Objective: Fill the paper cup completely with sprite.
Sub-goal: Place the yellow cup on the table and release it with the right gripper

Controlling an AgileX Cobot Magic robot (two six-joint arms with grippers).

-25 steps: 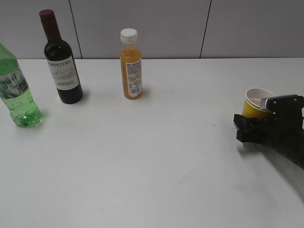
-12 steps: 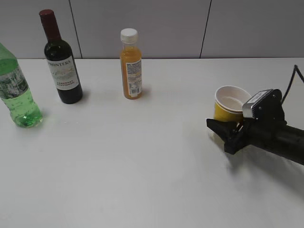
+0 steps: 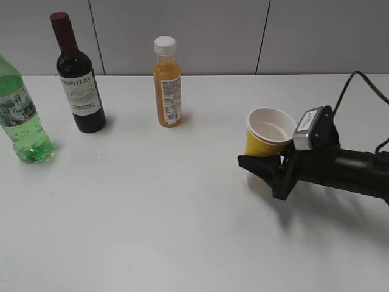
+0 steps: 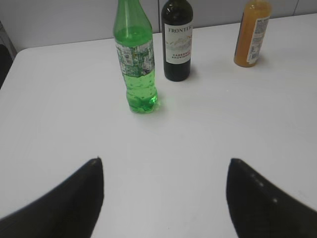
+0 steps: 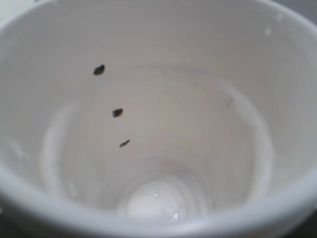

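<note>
Next, my right gripper releases the white and yellow cup on the table straight (image 3: 172, 191) in front of the orange juice bottle.
The yellow paper cup (image 3: 266, 137), white inside, sits between the fingers of my right gripper (image 3: 256, 156), which is shut on it right of the table's middle. In the right wrist view the cup's inside (image 5: 163, 124) fills the frame; it holds no liquid, only a few dark specks and small wet glints at the bottom. The sprite, a green bottle (image 3: 21, 121) with a pale label, stands upright at the far left. In the left wrist view that bottle (image 4: 136, 64) stands well ahead of my left gripper (image 4: 164, 161), whose jaws are wide apart with nothing between them.
A dark wine bottle (image 3: 79, 85) stands just right of the sprite, and an orange juice bottle (image 3: 167, 85) with a white cap further right. Both show in the left wrist view too, the wine bottle (image 4: 177, 42) and the juice bottle (image 4: 252, 34). A grey wall closes the table's far edge.
My right gripper has carried the paper cup leftwards from the table's right edge towards the middle. The bottles have not moved.
</note>
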